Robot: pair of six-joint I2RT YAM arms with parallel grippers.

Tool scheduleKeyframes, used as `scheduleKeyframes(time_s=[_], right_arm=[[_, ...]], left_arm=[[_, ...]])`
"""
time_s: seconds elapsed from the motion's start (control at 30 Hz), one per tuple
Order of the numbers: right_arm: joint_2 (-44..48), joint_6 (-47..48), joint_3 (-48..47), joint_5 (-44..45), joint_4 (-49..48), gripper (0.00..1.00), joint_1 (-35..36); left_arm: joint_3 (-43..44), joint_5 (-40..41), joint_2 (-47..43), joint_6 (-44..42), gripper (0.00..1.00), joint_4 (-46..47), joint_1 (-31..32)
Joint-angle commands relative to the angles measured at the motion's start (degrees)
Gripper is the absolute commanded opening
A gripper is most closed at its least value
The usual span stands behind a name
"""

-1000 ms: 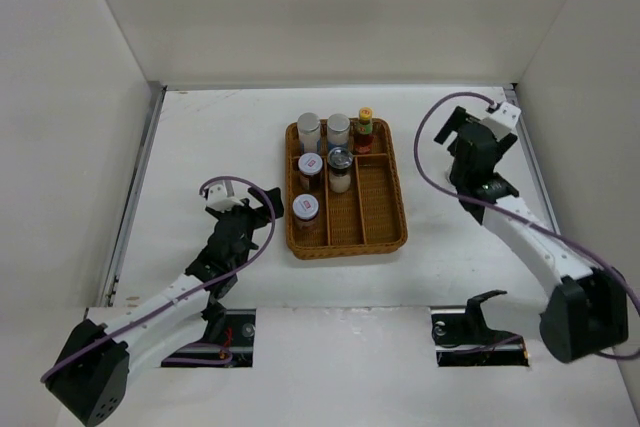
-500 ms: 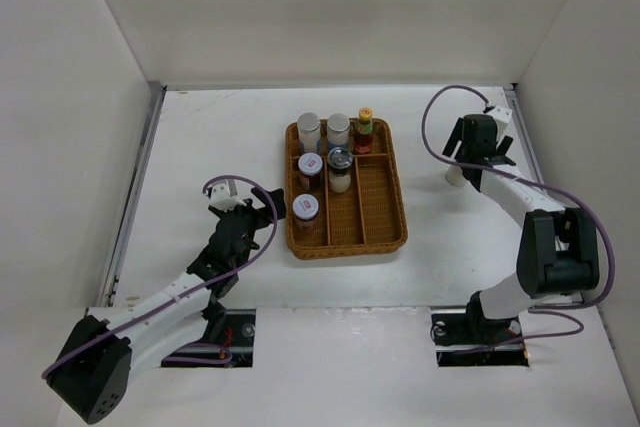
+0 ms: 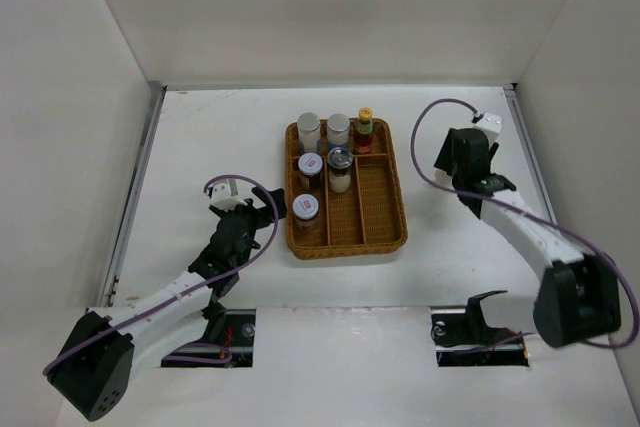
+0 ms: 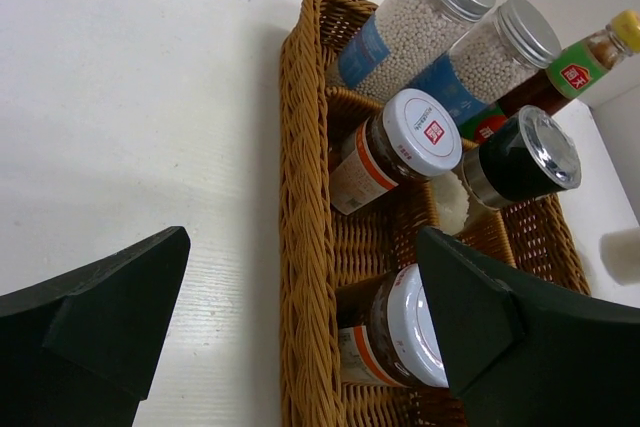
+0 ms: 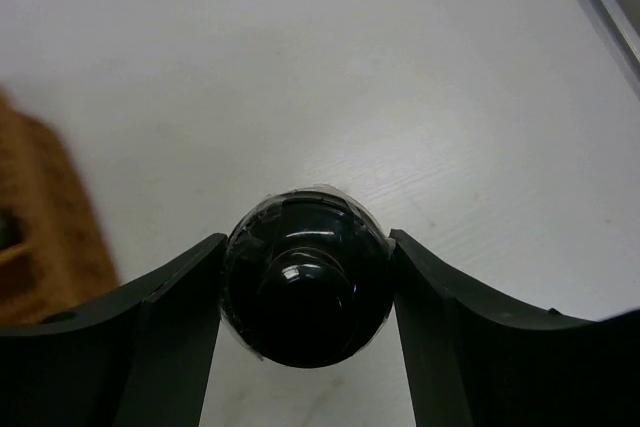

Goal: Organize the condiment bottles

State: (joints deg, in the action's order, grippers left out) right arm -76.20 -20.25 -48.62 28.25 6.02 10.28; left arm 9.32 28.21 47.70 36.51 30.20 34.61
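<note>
My right gripper is going to release its black-lidded jar in the wicker tray's middle column (image 3: 346, 217), next to the nearest white-lidded jar.
The wicker tray (image 3: 385, 209) holds several condiment bottles: two silver-lidded jars (image 3: 308, 126), a dark-red sauce bottle with a yellow cap (image 3: 365, 119), two white-pink-lidded jars (image 3: 304, 207) and a black-lidded jar (image 3: 340, 159). In the left wrist view they show over the tray rim (image 4: 300, 197), the nearest white-lidded jar (image 4: 400, 332) low down. My left gripper (image 3: 255, 210) (image 4: 302, 242) is open and empty beside the tray's left wall. My right gripper (image 3: 450, 162) (image 5: 307, 237) is right of the tray, shut on another black-lidded jar (image 5: 305, 287). That jar is hidden in the top view.
White walls stand on three sides, with a metal rail (image 3: 135, 197) along the left edge. The tray's front right compartment (image 3: 380, 197) holds nothing. The tray shows blurred at the left of the right wrist view (image 5: 40, 217). In the left wrist view, the pale cylinder (image 4: 620, 255) beyond the tray is the jar held up by my right gripper.
My right arm has swung and its gripper now sits a little further left, over the spot where a pale jar stood on the table. The left arm has barely moved.
</note>
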Motion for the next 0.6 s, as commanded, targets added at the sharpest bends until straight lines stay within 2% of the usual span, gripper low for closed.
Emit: scheduleKeyframes(time_s=[0.0, 0.13, 0.3, 0.43, 0.57], right_arm=[[13.17, 0.04, -0.08, 3.39, -5.41, 0.55, 8.37], [18.1, -2.68, 2.12, 2.25, -6.46, 0.56, 21.45], [13.99, -4.1, -0.5, 3.04, -10.94, 0.56, 36.32], [6.18, -3.83, -4.19, 3.48, -11.82, 0.56, 42.13], [-0.77, -3.83, -5.96, 3.74, -12.7, 0.56, 44.16]], left_arm=[[1.14, 1.14, -0.86, 0.66, 1.0, 2.68, -0.64], [1.31, 3.17, -0.33, 0.75, 1.0, 1.1, -0.99], [1.66, 2.91, 2.12, 2.24, 1.0, 1.27, -1.78], [1.84, 1.85, 3.27, 3.47, 1.0, 0.57, -3.01], [1.66, 1.68, 3.62, 4.62, 1.0, 0.48, -4.07]])
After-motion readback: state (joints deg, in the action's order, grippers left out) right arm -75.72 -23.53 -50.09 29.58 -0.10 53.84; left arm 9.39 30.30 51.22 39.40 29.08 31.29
